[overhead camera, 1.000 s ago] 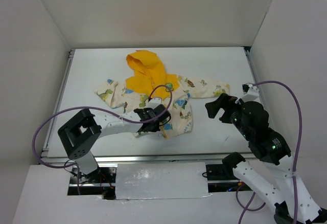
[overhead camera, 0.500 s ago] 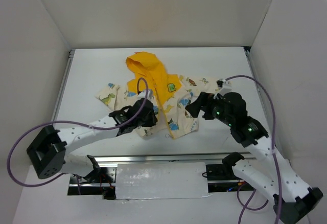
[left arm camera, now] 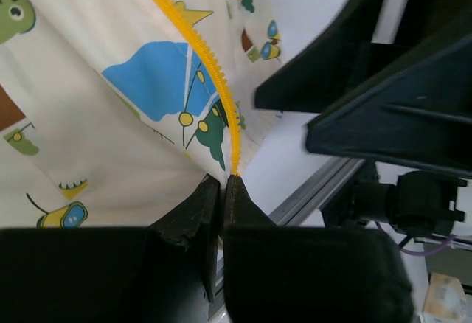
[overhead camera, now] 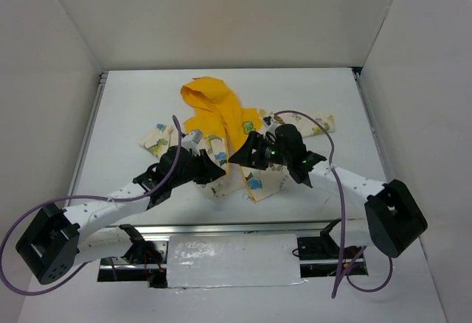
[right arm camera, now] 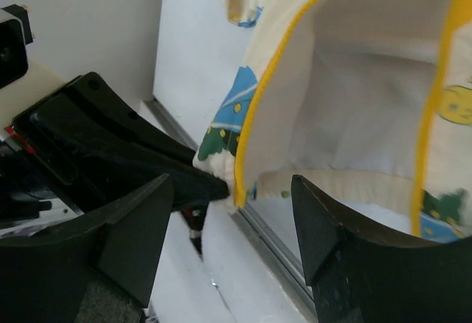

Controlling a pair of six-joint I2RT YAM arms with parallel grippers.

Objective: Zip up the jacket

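The yellow zip's lower end is just past the fingertips of my left gripper. My right gripper should hold the panel next while my left gripper lets go and takes the cloth (left arm camera: 206, 162) beside the zip again.
The jacket (overhead camera: 243, 146) lies open on the white table, cream with cartoon prints, its yellow hood (overhead camera: 209, 96) towards the back. My left gripper (overhead camera: 214, 173) is shut on the lower corner of one front panel; in the left wrist view the yellow zip (left arm camera: 214, 72) runs down into my shut left gripper (left arm camera: 223, 180). My right gripper (overhead camera: 240, 158) is open right beside it. In the right wrist view the right gripper (right arm camera: 234, 223) is spread either side of the held jacket corner (right arm camera: 230, 168) and touches no cloth. The zip slider is not in view.
The table's near edge rail (right arm camera: 276, 245) shows beyond the held corner in both wrist views. The left gripper's black finger (right arm camera: 140, 161) lies close to my right fingers. White walls enclose the table on three sides. Purple cables (overhead camera: 177, 142) loop over both arms.
My right gripper has moved left from the jacket's right side to the held hem corner. My left arm has lifted, still holding the corner, and the front panel has shifted with it.
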